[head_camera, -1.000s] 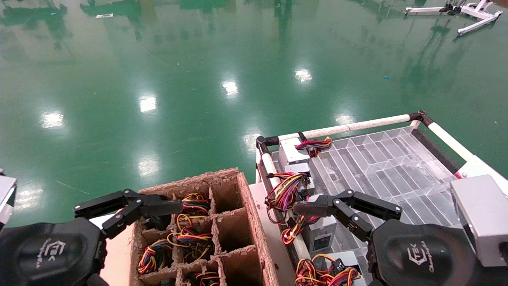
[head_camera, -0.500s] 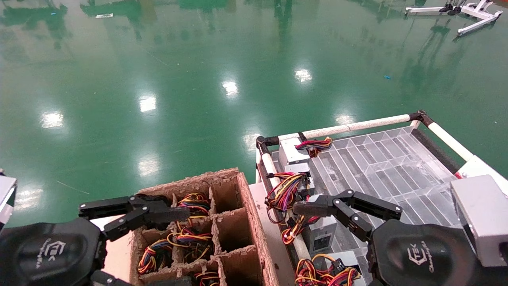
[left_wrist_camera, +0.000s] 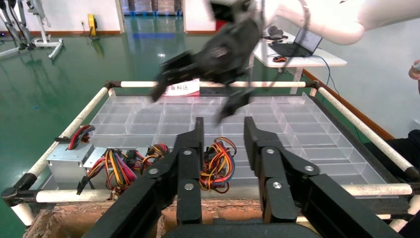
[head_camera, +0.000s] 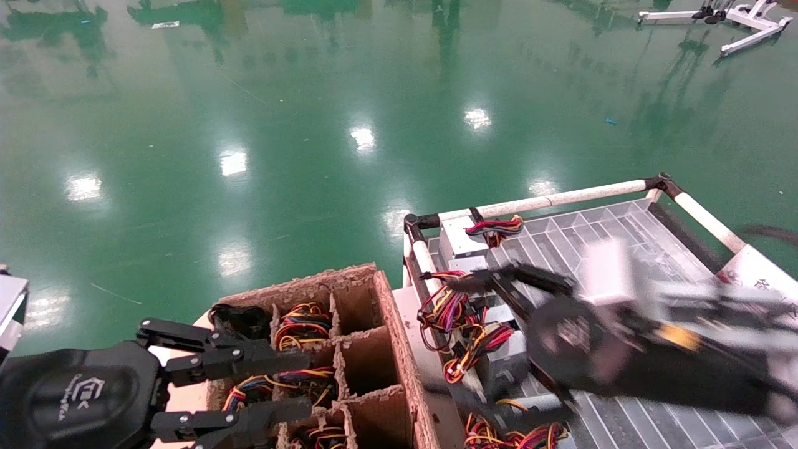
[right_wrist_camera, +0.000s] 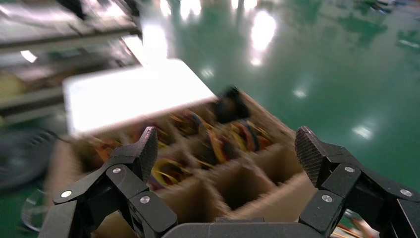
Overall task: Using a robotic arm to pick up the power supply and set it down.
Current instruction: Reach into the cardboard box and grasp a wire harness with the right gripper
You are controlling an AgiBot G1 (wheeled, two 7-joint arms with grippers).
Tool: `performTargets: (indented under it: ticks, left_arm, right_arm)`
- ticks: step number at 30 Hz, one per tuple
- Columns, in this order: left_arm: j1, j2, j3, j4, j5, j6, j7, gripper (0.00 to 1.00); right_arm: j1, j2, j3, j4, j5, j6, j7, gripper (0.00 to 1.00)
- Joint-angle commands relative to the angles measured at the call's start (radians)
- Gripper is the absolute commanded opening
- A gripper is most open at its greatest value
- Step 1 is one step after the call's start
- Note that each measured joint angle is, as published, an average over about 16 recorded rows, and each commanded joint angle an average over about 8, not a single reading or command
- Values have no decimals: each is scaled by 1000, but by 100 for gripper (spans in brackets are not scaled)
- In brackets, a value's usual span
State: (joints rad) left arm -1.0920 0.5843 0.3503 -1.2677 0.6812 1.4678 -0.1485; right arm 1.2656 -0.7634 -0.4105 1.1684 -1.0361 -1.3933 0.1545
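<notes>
The robot's right gripper will close on the power supply's coloured wire bundle (head_camera: pixel 303 320) (right_wrist_camera: pixel 251 134) in the far row of the cardboard box, between the black cables and the empty cell.
The power supply (head_camera: pixel 502 365), a small silver-grey box, lies at the near left of the clear tray (head_camera: pixel 611 249). Its red, yellow and orange wire bundle (head_camera: pixel 471 352) (left_wrist_camera: pixel 218 163) loops off its left side. My right gripper (head_camera: pixel 449 340) (right_wrist_camera: pixel 227 141) hovers over it, blurred and wide open, holding nothing. In the right wrist view the jaws face the cardboard box (right_wrist_camera: pixel 237 183). The left wrist view shows that gripper (left_wrist_camera: pixel 193 101) farther off, on the white robotic arm (left_wrist_camera: pixel 346 20). My left gripper (head_camera: pixel 308 381) (left_wrist_camera: pixel 223 124) is open and empty above the cardboard box (head_camera: pixel 368 312).
A like box with purple wires (head_camera: pixel 446 305) and another power supply (head_camera: pixel 458 237) lie along the tray's left rail (head_camera: pixel 421 255). More wire bundles (head_camera: pixel 499 433) sit at the tray's near edge. The cardboard box's cells hold several wire bundles (head_camera: pixel 299 324). Green floor lies beyond.
My right gripper has swung forward and left over the tray's left side, blurred in motion. My left gripper has kept its place and height over the cardboard box, its fingers now closer together.
</notes>
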Motion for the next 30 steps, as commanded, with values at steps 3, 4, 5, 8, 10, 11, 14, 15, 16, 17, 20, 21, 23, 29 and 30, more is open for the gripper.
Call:
performTargets:
  ticks: [3, 4, 5, 8, 10, 11, 14, 15, 16, 17, 20, 21, 23, 29, 30]
  left_arm:
    - [0, 0, 0, 0, 0, 0, 0, 0]
    - [0, 0, 0, 0, 0, 0, 0, 0]
    - [0, 0, 0, 0, 0, 0, 0, 0]
    - [0, 0, 0, 0, 0, 0, 0, 0]
    - [0, 0, 0, 0, 0, 0, 0, 0]
    - [0, 0, 0, 0, 0, 0, 0, 0]
    - [0, 0, 0, 0, 0, 0, 0, 0]
    - [0, 0, 0, 0, 0, 0, 0, 0]
    - [0, 0, 0, 0, 0, 0, 0, 0]
    - [0, 0, 0, 0, 0, 0, 0, 1]
    - [0, 0, 0, 0, 0, 0, 0, 21]
    - [0, 0, 0, 0, 0, 0, 0, 33]
    - [0, 0, 0, 0, 0, 0, 0, 58]
    - [0, 0, 0, 0, 0, 0, 0, 100]
    - [0, 0, 0, 0, 0, 0, 0, 100]
  right_arm:
    - [85, -81, -57, -64, -126, 34, -27, 100]
    - [105, -106, -71, -86, -153, 39, -40, 100]
    - [123, -131, -84, -109, -176, 44, -54, 100]
    - [171, -204, -119, -183, -237, 57, -103, 100]
    - [199, -251, -140, -235, -273, 66, -141, 100]
    - [212, -275, -150, -263, -289, 71, -161, 100]
    - [245, -344, -177, -345, -332, 87, -228, 100]
    - [255, -367, -185, -373, -344, 92, -251, 100]
    - [264, -390, -191, -403, -354, 98, -274, 100]
    - [273, -412, -198, -432, -364, 105, -297, 98]
    - [297, -476, -215, -518, -390, 127, -363, 73]
    - [304, -497, -220, -545, -397, 135, -384, 61]
    - [319, -534, -231, -595, -412, 152, -431, 36]
    - [352, -597, -282, -669, -435, 228, -546, 0]
    - [354, -601, -293, -669, -431, 243, -556, 0]
